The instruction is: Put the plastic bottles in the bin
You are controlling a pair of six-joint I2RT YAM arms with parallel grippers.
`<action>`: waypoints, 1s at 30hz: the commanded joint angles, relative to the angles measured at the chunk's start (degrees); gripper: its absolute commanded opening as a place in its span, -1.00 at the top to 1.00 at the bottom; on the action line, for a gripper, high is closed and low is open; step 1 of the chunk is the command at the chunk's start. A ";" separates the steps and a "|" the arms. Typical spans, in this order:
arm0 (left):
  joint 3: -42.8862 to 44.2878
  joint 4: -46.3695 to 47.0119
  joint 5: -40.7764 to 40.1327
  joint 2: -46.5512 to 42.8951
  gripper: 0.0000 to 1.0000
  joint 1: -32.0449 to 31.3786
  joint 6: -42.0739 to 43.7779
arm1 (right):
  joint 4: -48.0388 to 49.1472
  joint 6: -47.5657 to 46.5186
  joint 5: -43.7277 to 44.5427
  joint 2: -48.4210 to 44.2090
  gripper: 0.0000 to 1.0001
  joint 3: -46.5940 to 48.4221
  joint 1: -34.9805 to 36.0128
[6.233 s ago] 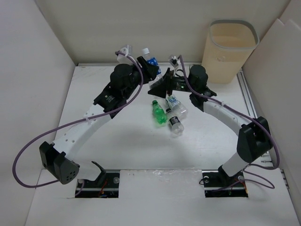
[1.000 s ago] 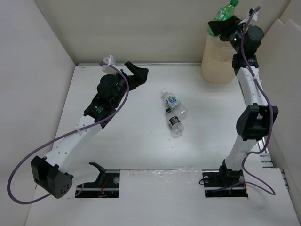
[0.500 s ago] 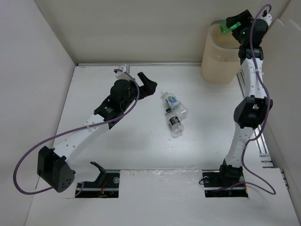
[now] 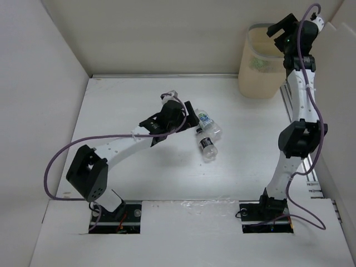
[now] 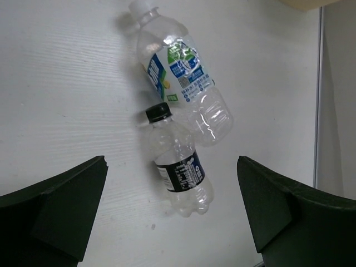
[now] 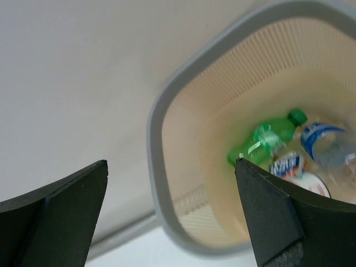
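My left gripper needs to grab the black-capped bottle on its clear upper part (image 4: pixel 202 136) (image 5: pixel 169 143), between its cap and its black label.
Two clear plastic bottles lie touching mid-table: one with a white cap and a blue-green label (image 4: pixel 204 120) (image 5: pixel 179 71), one with a black cap and label (image 4: pixel 207 147) (image 5: pixel 181 169). My left gripper (image 4: pixel 191 120) (image 5: pixel 171 160) hovers open above them, its fingers either side of the black-capped bottle and well apart from it. The beige bin (image 4: pixel 251 78) (image 6: pixel 157 161) stands at the back right. My right gripper (image 4: pixel 280 28) (image 6: pixel 171 162) hangs open and empty over its rim. Inside lie a green bottle (image 6: pixel 268 139), a blue-labelled one (image 6: pixel 321 137) and a red-and-white-labelled one (image 6: pixel 289 166).
White walls close the table in at the left, the back and the right. A metal rail (image 4: pixel 288 105) runs along the right edge beside the raised right arm. Both arm bases sit at the near edge.
My right gripper has opened and the green bottle has dropped from it into the bin. The left arm has swung right, over the two bottles on the table.
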 commanded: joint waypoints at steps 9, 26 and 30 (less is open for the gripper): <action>8.93 -3.19 1.47 12.59 -1.00 -3.78 -10.52 | 6.39 -8.51 -6.85 -35.35 -1.00 -43.77 6.41; 13.50 -8.64 -6.97 24.71 -0.71 -8.79 -20.64 | 7.99 -12.11 -11.78 -52.70 -1.00 -59.62 6.85; 14.91 -11.10 -6.97 27.88 -0.71 -8.80 -21.69 | 7.99 -12.11 -13.79 -55.25 -1.00 -60.67 6.32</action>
